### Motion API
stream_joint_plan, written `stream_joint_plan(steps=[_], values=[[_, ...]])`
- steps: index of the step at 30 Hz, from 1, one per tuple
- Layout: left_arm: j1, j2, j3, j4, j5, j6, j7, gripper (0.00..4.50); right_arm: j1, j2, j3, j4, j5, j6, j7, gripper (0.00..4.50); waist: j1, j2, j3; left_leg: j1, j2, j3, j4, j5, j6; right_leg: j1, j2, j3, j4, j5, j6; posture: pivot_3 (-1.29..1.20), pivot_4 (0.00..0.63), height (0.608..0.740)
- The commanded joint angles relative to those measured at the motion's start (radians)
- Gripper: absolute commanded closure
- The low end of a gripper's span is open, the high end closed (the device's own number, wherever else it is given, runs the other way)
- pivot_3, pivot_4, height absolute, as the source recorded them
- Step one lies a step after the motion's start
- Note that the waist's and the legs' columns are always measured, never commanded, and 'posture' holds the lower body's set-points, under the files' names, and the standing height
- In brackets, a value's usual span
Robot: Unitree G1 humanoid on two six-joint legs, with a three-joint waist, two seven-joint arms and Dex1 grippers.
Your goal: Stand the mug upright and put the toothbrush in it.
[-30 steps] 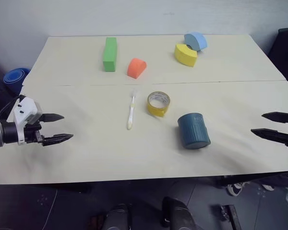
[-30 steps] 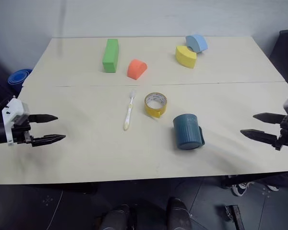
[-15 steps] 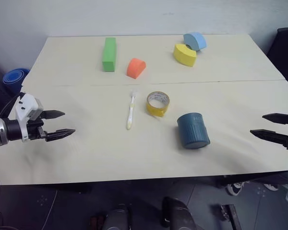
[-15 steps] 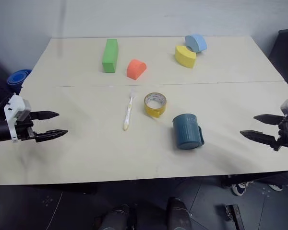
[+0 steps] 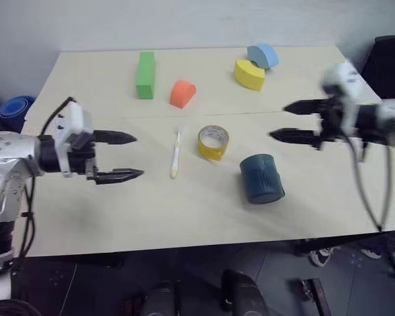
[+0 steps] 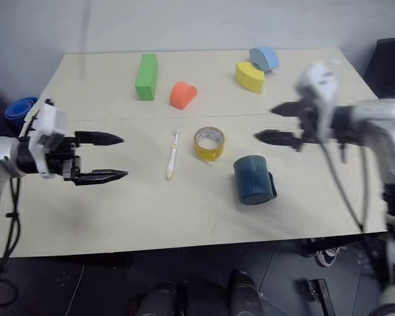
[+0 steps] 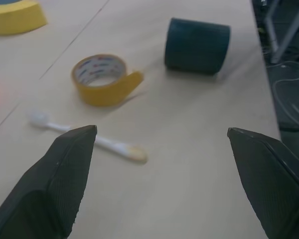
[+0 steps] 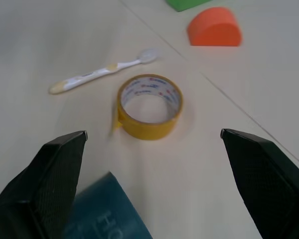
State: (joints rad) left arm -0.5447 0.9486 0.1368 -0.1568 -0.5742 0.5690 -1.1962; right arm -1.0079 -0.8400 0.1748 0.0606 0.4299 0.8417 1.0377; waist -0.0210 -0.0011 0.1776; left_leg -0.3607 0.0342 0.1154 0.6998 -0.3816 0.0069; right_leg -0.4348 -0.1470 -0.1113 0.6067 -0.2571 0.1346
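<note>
I move my right gripper to the yellow tape roll next and close it on its side (image 5: 220,155) (image 8: 131,126) nearest the mug.
The dark teal mug (image 5: 261,178) lies on its side near the middle right of the table, its small handle (image 6: 272,186) on its right side. Left of it, past the tape roll, lies the slim white toothbrush (image 5: 176,155), its pale yellow end toward me. My left gripper (image 5: 138,156) hovers open just left of the toothbrush, pointing right with nothing between its fingers. My right gripper (image 5: 278,121) hangs open above the table behind the mug, pointing left. Seen from the left wrist, the toothbrush (image 7: 117,146) lies near one finger and the mug (image 7: 197,46) farther off.
A yellow tape roll (image 5: 214,141) sits between toothbrush and mug. At the table's back stand a green block (image 5: 145,74), an orange foam piece (image 5: 182,93), a yellow curved piece (image 5: 250,74) and a blue one (image 5: 262,55). A dark chair (image 5: 388,59) is at far right.
Both arms have swung inward over the table: the left gripper moved right toward the toothbrush, the right gripper moved far left and up to behind the mug. Both stay open.
</note>
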Motion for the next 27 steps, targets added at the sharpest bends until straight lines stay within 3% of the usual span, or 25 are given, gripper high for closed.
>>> stream_joint_plan(steps=[1,4,9,20,27], values=[[-0.037,0.012,-0.002,-0.033,-0.016,0.005,-0.015,0.00,-0.089,0.068,0.075,0.030,-0.057,0.000,0.015,0.41,-0.005,0.000,0.000,-0.002,0.000,0.000,0.000,0.000,0.000,-0.002,0.000,0.000,0.000,0.000,0.000,0.00,0.150,0.740],[-0.040,0.017,-0.008,-0.013,0.007,-0.016,-0.022,0.00,-0.113,0.126,0.159,0.092,-0.133,-0.039,0.021,1.29,-0.007,0.000,0.000,-0.008,0.000,-0.002,0.002,0.000,0.000,-0.007,0.000,-0.003,0.001,0.000,0.000,0.00,0.150,0.740],[-0.035,0.021,-0.008,0.012,0.026,-0.036,-0.026,0.00,-0.158,0.252,0.260,0.287,-0.274,-0.159,0.000,1.29,-0.017,0.000,0.000,-0.009,0.000,-0.002,0.003,0.000,0.000,-0.007,0.000,-0.003,0.002,0.000,0.000,0.00,0.150,0.740],[-0.032,0.012,0.001,0.006,0.033,-0.039,-0.002,0.00,-0.226,0.447,0.277,0.602,-0.418,-0.364,0.010,1.29,-0.043,0.000,0.000,-0.009,0.000,-0.005,0.003,0.001,0.000,-0.007,0.000,-0.005,0.005,0.000,0.000,0.00,0.150,0.740],[-0.057,0.016,-0.002,0.012,0.033,-0.035,0.011,0.00,-0.218,0.492,0.312,0.693,-0.497,-0.446,0.091,3.40,-0.050,0.000,0.000,-0.009,0.000,-0.007,0.003,0.001,0.000,-0.007,0.000,-0.005,0.006,0.000,0.000,0.00,0.150,0.740]])
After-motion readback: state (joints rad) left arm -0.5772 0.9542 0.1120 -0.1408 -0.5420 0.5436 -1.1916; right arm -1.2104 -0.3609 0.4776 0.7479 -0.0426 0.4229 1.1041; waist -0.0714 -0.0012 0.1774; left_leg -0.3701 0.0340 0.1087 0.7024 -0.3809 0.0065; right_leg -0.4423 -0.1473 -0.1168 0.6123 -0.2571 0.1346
